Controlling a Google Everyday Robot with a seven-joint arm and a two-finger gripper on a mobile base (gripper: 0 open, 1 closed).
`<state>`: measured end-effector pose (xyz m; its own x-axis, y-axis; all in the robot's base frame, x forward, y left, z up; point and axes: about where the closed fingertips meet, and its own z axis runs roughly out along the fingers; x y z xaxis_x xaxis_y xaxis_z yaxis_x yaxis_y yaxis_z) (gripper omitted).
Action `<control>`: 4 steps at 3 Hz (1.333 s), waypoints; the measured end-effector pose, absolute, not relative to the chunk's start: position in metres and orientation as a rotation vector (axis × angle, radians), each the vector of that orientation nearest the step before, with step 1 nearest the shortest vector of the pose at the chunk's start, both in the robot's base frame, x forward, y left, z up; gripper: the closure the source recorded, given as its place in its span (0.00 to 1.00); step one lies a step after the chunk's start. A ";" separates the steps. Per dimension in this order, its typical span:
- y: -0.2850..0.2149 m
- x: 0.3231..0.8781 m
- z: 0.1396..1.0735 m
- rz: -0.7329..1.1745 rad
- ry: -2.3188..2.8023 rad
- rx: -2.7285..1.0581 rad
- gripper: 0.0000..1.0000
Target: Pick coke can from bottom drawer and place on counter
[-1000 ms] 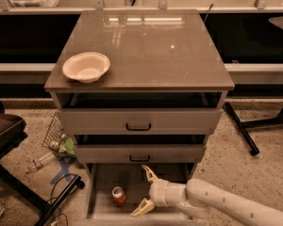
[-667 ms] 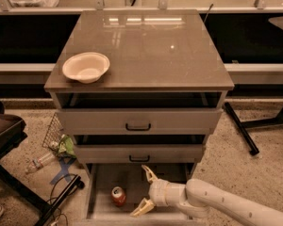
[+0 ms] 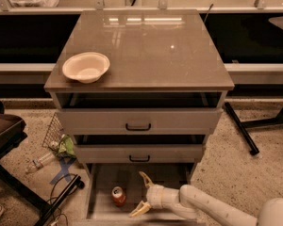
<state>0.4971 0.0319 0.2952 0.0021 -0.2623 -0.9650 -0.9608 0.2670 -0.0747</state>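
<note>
My gripper is to close around the upper body (image 3: 119, 194) of the coke can in the bottom drawer, below the can's silver top.
The coke can (image 3: 118, 196), small and red-orange with a silver top, stands upright on the floor of the bottom drawer (image 3: 100, 206), left of centre. The drawer is pulled out below two grey drawers with black handles. My gripper (image 3: 140, 194) is inside the drawer, just right of the can, and points left at it. Its two pale fingers are spread wide, one above and one below the can's level. It holds nothing. The glossy grey-brown counter (image 3: 146, 51) tops the cabinet.
A cream bowl (image 3: 86, 67) sits on the counter's front left corner. A clear plastic bottle (image 3: 39, 161), green litter and a wire basket lie on the floor to the left. A dark chair base stands at far left, a black table leg (image 3: 240, 128) at right.
</note>
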 end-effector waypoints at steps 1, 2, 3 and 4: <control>0.035 0.513 0.257 0.868 1.483 -1.163 0.00; 0.050 0.527 0.230 0.897 1.482 -1.163 0.00; 0.071 0.535 0.210 0.929 1.479 -1.190 0.00; 0.093 0.539 0.196 0.968 1.468 -1.223 0.00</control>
<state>0.5385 0.0932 0.1955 -0.0382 -0.2221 -0.9743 -0.9831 0.1830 -0.0032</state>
